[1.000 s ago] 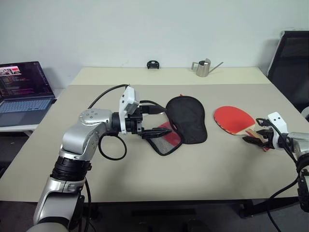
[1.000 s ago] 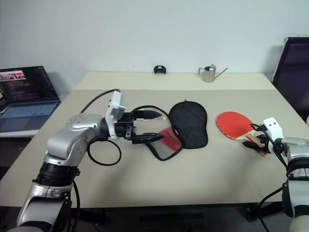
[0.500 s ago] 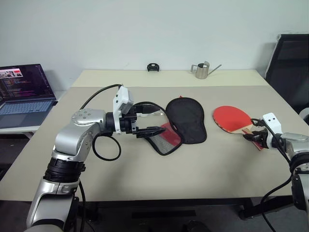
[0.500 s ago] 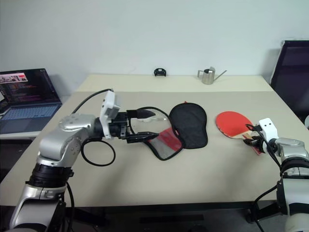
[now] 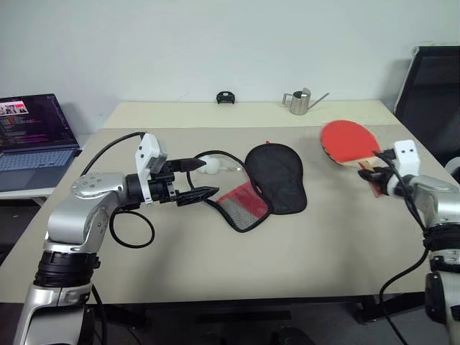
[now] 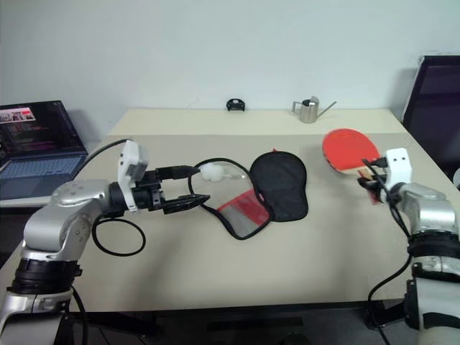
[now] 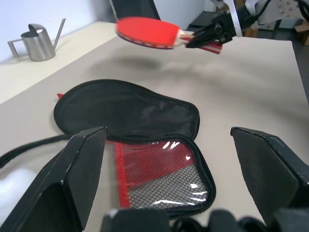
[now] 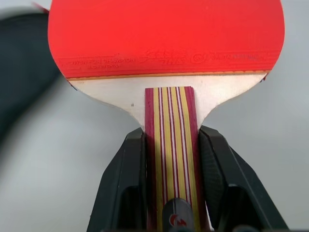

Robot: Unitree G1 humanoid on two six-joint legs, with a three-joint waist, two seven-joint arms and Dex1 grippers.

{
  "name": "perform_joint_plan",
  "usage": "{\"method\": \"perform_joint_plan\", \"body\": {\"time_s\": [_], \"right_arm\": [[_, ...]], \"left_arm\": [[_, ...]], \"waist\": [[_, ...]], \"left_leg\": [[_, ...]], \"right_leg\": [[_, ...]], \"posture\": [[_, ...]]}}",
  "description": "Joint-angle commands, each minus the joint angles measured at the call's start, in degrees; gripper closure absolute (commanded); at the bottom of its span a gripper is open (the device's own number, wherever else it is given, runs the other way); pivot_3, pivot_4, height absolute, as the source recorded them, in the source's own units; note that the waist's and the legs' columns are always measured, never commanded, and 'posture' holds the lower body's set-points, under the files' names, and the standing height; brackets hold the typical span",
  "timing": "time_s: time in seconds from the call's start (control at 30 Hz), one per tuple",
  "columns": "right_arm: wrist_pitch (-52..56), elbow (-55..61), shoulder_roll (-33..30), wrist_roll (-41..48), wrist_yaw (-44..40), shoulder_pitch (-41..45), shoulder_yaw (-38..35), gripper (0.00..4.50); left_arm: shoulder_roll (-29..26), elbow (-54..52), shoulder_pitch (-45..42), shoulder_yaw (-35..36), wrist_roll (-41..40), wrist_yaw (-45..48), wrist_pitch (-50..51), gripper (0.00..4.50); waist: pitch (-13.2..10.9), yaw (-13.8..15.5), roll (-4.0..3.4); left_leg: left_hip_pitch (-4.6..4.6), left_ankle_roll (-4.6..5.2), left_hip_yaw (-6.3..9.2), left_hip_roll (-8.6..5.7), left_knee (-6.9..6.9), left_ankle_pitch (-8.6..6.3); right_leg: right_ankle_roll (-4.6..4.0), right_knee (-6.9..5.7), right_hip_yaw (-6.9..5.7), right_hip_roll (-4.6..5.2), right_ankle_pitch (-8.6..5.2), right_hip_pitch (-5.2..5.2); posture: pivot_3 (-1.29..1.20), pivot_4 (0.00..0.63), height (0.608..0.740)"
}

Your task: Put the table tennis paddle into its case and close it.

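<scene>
The robot's right gripper needs to release the table tennis paddle inside the case's solid black half [image 5: 273,169], next to the mesh flap. The paddle is now held in the air above the table.
The table tennis paddle [image 5: 348,141], red-faced with a striped wooden handle [image 8: 172,145], is held in the air above the table's right side. My right gripper [image 5: 370,174] is shut on that handle, a finger on each side. The black case [image 5: 273,176] lies open in the middle of the table, its clear-windowed flap with red panel and mesh pocket [image 5: 244,207] folded out to the left. My left gripper [image 5: 195,179] is open just left of the case, empty, with its fingers [image 7: 82,166] pointing at the clear-windowed flap.
A white ball-like object [image 5: 212,166] lies within the black rim of the case's clear-windowed flap, on the case's left side. A metal watering can [image 5: 300,102] and a small black object [image 5: 226,97] stand at the table's far edge. A laptop [image 5: 34,133] sits off to the left, a black chair [image 5: 433,93] at the right.
My right gripper closed on the paddle's handle and lifted the paddle off the table, up and toward the case. My left gripper drew back to the left, away from the case flap.
</scene>
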State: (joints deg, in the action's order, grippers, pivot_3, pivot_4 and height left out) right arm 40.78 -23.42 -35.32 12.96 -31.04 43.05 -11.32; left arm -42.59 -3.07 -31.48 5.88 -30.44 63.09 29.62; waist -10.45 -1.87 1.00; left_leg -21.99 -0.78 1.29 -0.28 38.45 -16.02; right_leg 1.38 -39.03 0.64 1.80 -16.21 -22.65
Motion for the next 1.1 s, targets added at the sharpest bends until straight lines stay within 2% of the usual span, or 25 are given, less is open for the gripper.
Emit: {"method": "perform_joint_plan", "body": {"time_s": [0.03, 0.2, 0.3, 0.57, 0.8, 1.1], "right_arm": [[8.4, 11.7, 4.0, 2.6, 6.7, -0.5, -2.4, 3.4], [14.0, 15.7, 13.5, 2.4, 16.3, 0.9, -2.1, 3.4], [13.5, 15.1, 18.2, 1.2, 20.3, 1.8, -0.4, 3.4], [9.4, 11.4, 28.3, -1.0, 26.8, 4.3, 3.0, 3.4], [4.9, 5.0, 30.1, -3.3, 27.1, 5.0, 6.3, 3.4], [1.9, -0.3, 30.0, -4.4, 27.2, 6.2, 6.7, 3.4]], "left_arm": [[-0.9, -4.5, 0.8, 2.5, -2.3, -0.2, 0.4, 0.0], [-1.4, -8.5, 3.2, 2.9, -3.6, -0.3, 1.3, 0.0], [-1.6, -8.5, 3.4, 2.9, -3.4, -0.9, 1.2, 0.0], [-1.8, -9.6, 4.5, 3.2, -3.8, -1.9, 1.2, 0.0], [-1.7, -10.1, 5.1, 3.2, -4.2, -3.1, 1.1, 0.0], [-1.7, -10.6, 5.7, 3.3, -4.5, -3.8, 0.9, 0.0]], "waist": [[0.0, 0.2, 0.0], [0.0, 0.3, 0.0], [0.0, 0.3, 0.0], [0.0, 0.0, 0.0], [0.0, 0.0, 0.0], [0.0, 0.0, 0.0]], "left_leg": [[-0.06, 0.0, 0.0, 0.0, 0.0, 0.0], [-0.66, 0.0, 0.01, -0.06, 0.12, 0.01], [-0.93, -0.02, 0.03, -0.06, 0.24, 0.01], [-0.93, -0.01, 0.01, -0.06, 0.23, 0.01], [-0.92, -0.01, 0.02, -0.07, 0.24, 0.01], [-0.9, -0.01, 0.01, -0.06, 0.24, 0.01]], "right_leg": [[0.0, 0.01, -0.01, 0.0, 0.0, -0.04], [-0.01, -0.07, -0.02, 0.08, 0.01, -0.59], [-0.01, -0.15, -0.05, 0.08, 0.02, -0.84], [-0.01, -0.15, -0.04, 0.06, 0.02, -0.87], [-0.01, -0.16, -0.05, 0.06, 0.02, -0.87], [-0.02, -0.19, -0.04, 0.06, 0.02, -0.86]], "posture": [[0.0, 0.15, 0.74], [0.0, 0.15, 0.74], [0.0, 0.15, 0.74], [0.0, 0.15, 0.74], [0.0, 0.15, 0.74], [0.0, 0.15, 0.74]]}}
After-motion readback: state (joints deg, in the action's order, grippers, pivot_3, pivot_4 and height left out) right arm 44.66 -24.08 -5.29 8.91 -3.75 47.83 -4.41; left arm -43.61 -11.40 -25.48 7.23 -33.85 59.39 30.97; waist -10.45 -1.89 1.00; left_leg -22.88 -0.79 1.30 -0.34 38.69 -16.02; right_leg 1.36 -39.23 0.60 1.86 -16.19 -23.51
